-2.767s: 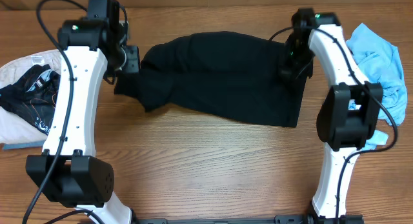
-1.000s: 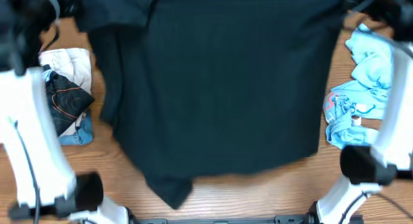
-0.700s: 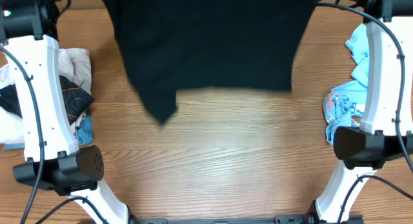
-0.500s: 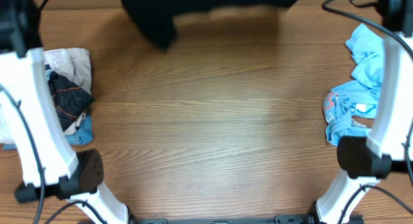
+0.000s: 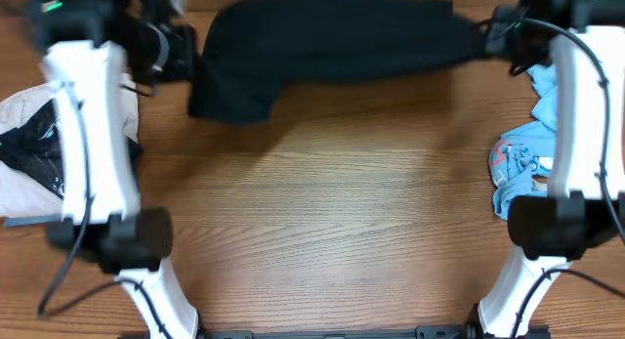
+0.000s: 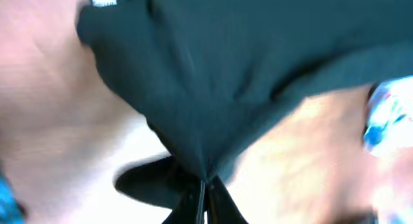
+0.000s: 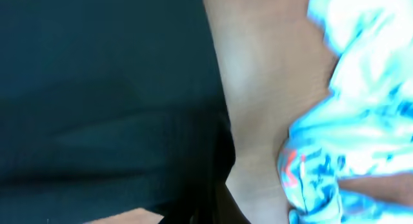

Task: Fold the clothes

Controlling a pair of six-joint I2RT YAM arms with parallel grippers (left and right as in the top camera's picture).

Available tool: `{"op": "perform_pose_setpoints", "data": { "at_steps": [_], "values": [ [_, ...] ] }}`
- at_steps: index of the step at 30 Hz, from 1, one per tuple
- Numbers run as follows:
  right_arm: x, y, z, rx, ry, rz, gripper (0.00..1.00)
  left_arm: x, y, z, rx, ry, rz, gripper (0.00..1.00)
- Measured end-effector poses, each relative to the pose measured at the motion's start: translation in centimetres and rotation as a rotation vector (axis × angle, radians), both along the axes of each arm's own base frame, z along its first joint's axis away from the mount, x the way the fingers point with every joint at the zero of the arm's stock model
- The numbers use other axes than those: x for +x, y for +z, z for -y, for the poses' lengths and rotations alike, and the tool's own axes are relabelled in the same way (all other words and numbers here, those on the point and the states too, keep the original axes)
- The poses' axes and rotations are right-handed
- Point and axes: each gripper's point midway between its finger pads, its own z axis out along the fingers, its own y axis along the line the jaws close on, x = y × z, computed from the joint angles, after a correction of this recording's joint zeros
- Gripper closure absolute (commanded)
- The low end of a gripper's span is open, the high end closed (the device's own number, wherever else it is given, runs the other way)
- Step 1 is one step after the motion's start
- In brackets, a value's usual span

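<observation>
Next, my left gripper releases the near edge of the black garment on top of the garment itself, at its left side near the white tag.
A black garment (image 5: 332,36) is stretched across the far side of the table, bunched into a long band with a flap hanging at its left end. My left gripper (image 5: 186,51) is shut on its left end; in the left wrist view the cloth (image 6: 245,75) runs into the closed fingertips (image 6: 205,185). My right gripper (image 5: 485,34) is shut on the right end; in the right wrist view the black cloth (image 7: 110,95) fills the left side down to the fingers (image 7: 216,211). The wrist views are motion-blurred.
A light blue garment (image 5: 522,168) lies crumpled at the right edge, also in the right wrist view (image 7: 348,121). A pile of white and black clothes (image 5: 34,153) sits at the left edge. The wooden table (image 5: 322,212) spans the front.
The black garment was lifted high toward the camera, swung to the far side, and is now held up over the back of the table. Both arms moved back with it.
</observation>
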Motion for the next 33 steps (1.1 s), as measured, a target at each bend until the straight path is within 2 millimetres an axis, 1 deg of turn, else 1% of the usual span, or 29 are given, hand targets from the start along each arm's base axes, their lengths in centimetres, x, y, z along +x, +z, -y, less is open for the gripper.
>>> {"op": "perform_pose_setpoints", "data": {
  "at_steps": [1, 3, 4, 5, 7, 10, 12, 16, 20, 22, 25, 27, 29, 31, 33],
  "values": [
    [-0.4, -2.1, 0.1, 0.002, -0.002, -0.065, 0.96, -0.1, -2.4, 0.5, 0.003, -0.024, -0.072, 0.96],
    [-1.6, -5.4, 0.2, 0.004, -0.006, -0.170, 0.96, -0.8, -5.9, 1.4, 0.007, -0.061, -0.184, 0.96],
    [-2.2, -6.8, 0.4, 0.007, -0.011, -0.215, 0.96, -1.3, -7.3, 1.8, 0.012, -0.083, -0.231, 0.96],
    [-2.8, -7.8, 0.5, 0.009, -0.016, -0.250, 0.96, -2.1, -8.6, 2.1, 0.019, -0.100, -0.279, 0.96],
    [-4.0, -9.4, 1.0, 0.016, -0.029, -0.308, 0.96, -3.5, -10.3, 2.3, 0.033, -0.119, -0.355, 0.96],
    [-5.5, -11.2, 1.7, 0.027, -0.049, -0.379, 0.96, -5.3, -12.5, 2.3, 0.058, -0.142, -0.447, 0.96],
    [-6.7, -12.4, 2.0, 0.034, -0.062, -0.432, 0.96, -6.8, -14.0, 1.7, 0.081, -0.145, -0.516, 0.96],
    [-8.8, -14.0, 2.2, 0.044, -0.072, -0.518, 0.96, -9.4, -16.4, 0.8, 0.124, -0.147, -0.633, 0.96],
    [-11.0, -15.2, 2.0, 0.055, -0.076, -0.605, 0.96, -10.9, -18.4, 0.3, 0.154, -0.143, -0.676, 0.96],
    [-12.1, -16.0, 2.1, 0.064, -0.081, -0.648, 0.96, -11.9, -19.3, -0.3, 0.187, -0.126, -0.685, 0.96],
    [-13.5, -17.1, 2.2, 0.079, -0.094, -0.685, 0.96, -12.8, -19.7, -1.4, 0.253, -0.074, -0.646, 0.96],
    [-14.2, -17.7, 2.2, 0.098, -0.105, -0.690, 0.96, -13.1, -19.1, -2.1, 0.279, -0.030, -0.584, 0.96],
    [-14.8, -17.9, 2.1, 0.118, -0.113, -0.679, 0.96, -13.5, -18.0, -2.6, 0.287, 0.014, -0.513, 0.96],
    [-15.5, -17.7, 2.0, 0.137, -0.125, -0.654, 0.96, -13.9, -16.7, -3.2, 0.283, 0.064, -0.431, 0.96],
    [-16.2, -17.0, 2.1, 0.153, -0.138, -0.620, 0.96, -14.7, -15.5, -3.7, 0.274, 0.106, -0.360, 0.96]
  ]
}}
